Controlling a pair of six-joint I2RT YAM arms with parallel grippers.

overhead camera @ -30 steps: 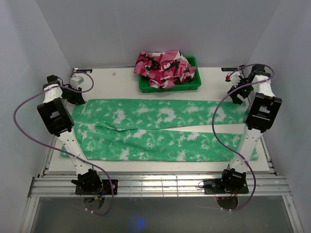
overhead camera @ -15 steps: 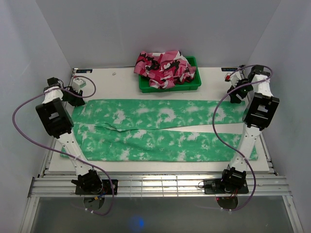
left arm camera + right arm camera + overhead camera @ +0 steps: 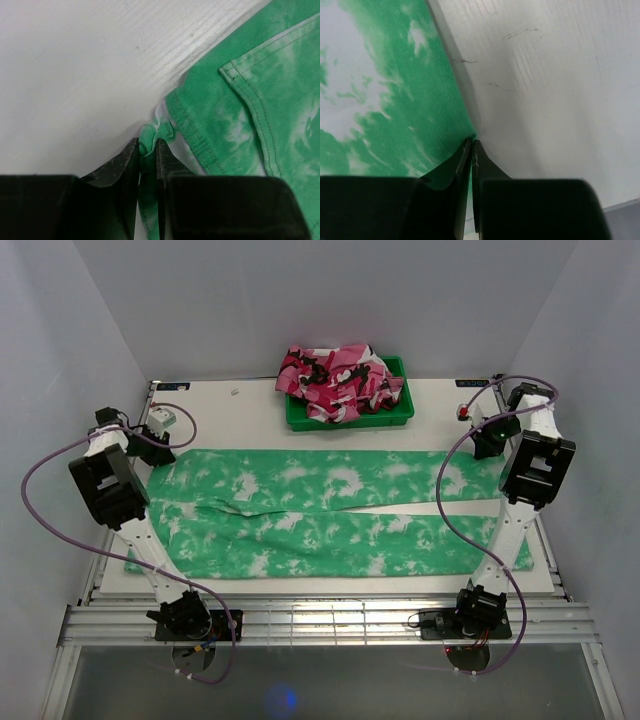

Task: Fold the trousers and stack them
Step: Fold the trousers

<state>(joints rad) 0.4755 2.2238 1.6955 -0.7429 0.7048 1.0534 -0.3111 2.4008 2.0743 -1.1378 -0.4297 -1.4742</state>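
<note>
My left gripper should release the far waist corner on the waist end of the trousers' near half (image 3: 161,517).
The trousers (image 3: 320,510) are bright green with white blotches and lie flat across the white table (image 3: 250,405), waist to the left and both legs running right. My left gripper (image 3: 148,450) is at the far left corner of the waist. In the left wrist view it (image 3: 148,145) is shut on a bunched bit of the waist edge of the trousers (image 3: 240,115), beside a stitched pocket seam. My right gripper (image 3: 487,445) is at the far right end of the far leg. In the right wrist view it (image 3: 471,142) is shut on the edge of the trousers (image 3: 405,100).
A green bin (image 3: 395,415) at the back middle of the table holds crumpled pink, white and black cloth (image 3: 340,375). Enclosure walls stand close on both sides. The table's near edge meets a metal rail (image 3: 320,620).
The right gripper has gone from open to shut on the far leg's end. The left arm has shifted slightly to the front with the waist corner, and the cloth's middle wrinkles have moved.
</note>
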